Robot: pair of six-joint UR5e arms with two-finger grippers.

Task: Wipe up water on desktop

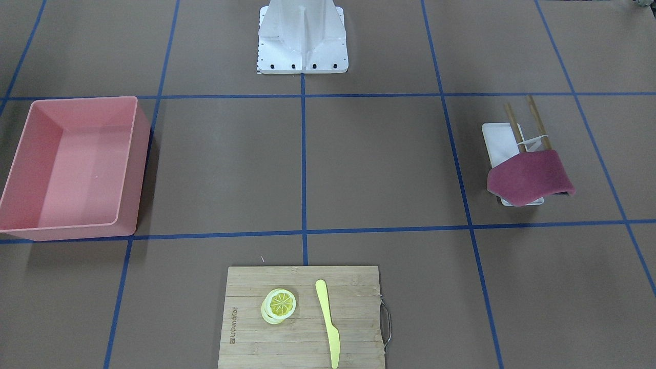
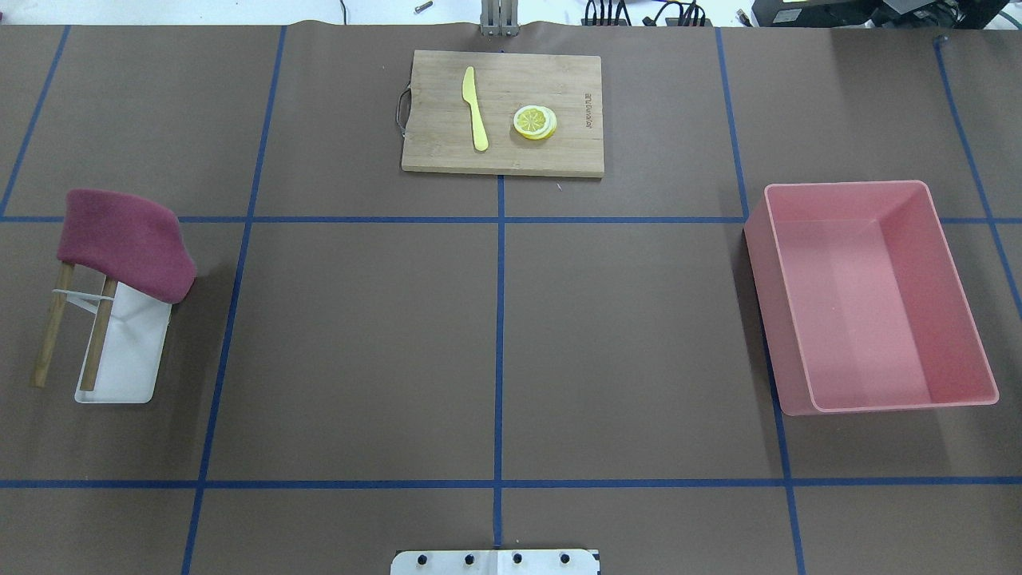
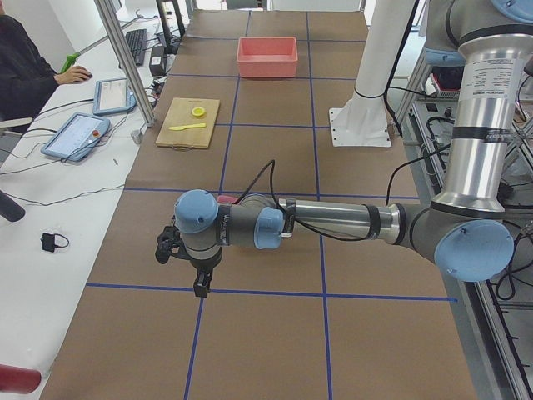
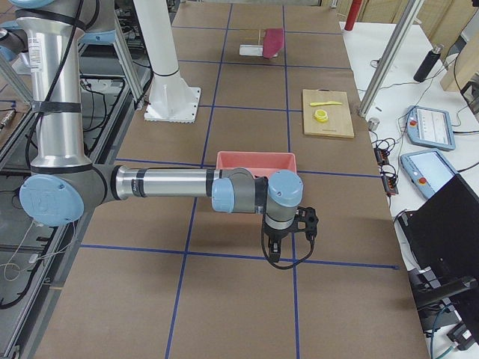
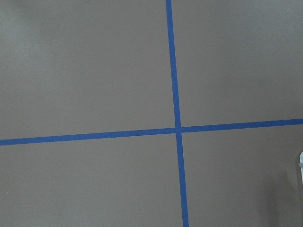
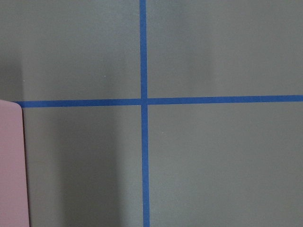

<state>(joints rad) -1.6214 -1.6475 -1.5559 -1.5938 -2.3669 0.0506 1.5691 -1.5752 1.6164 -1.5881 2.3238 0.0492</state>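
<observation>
The outer edge (image 1: 563,174) of the maroon cloth, on the side farthest from the pink bin, is the next place for my left gripper to go to and close on.
The brown desktop (image 2: 359,343) with blue tape lines shows no water that I can make out. A maroon cloth (image 2: 124,243) hangs over a wooden rack (image 2: 48,335) on a white tray (image 2: 128,359) at the table's left; it also shows in the front-facing view (image 1: 530,177). My left gripper (image 3: 185,265) hovers above the table near the cloth's end. My right gripper (image 4: 288,233) hovers just off the pink bin (image 4: 254,161). Both show only in the side views, so I cannot tell whether they are open or shut. The wrist views show bare tabletop and tape crosses.
The pink bin (image 2: 870,295) stands on the right. A bamboo cutting board (image 2: 503,112) at the far edge carries lemon slices (image 2: 533,122) and a yellow knife (image 2: 474,108). The robot's white base (image 1: 302,38) is at the near middle. An operator (image 3: 25,58) sits beside the table.
</observation>
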